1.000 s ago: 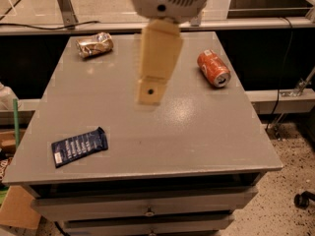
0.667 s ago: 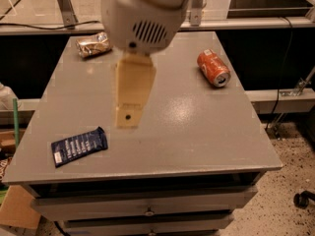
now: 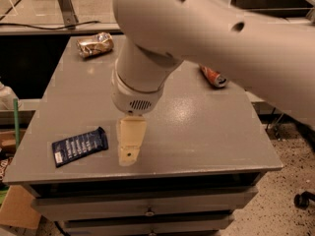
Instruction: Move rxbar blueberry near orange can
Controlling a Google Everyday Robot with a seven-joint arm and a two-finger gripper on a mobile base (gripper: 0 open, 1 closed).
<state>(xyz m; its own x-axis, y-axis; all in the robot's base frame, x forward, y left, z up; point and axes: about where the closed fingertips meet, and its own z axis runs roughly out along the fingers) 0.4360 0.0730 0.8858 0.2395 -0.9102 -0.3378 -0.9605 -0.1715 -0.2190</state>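
Observation:
My gripper should grab the end of the rxbar blueberry (image 3: 99,139) that faces the orange can.
The rxbar blueberry (image 3: 79,145), a flat dark navy wrapper with white lettering, lies near the front left corner of the grey table (image 3: 206,136). My gripper (image 3: 127,157), a cream-coloured piece under the white wrist, hangs low over the table just right of the bar, a short gap apart from it. The orange can (image 3: 214,76) lies on its side at the right of the table. My arm hides most of it, and only its lower end shows.
A shiny gold-and-brown foil packet (image 3: 95,44) lies at the table's back left. My big white arm (image 3: 211,28) spans the upper view. Drawers (image 3: 147,200) sit below the front edge. A cardboard box (image 3: 17,208) stands on the floor at left.
My arm has swung forward and left, and down. The gripper went from above the table's middle to low beside the bar. The arm now covers most of the can.

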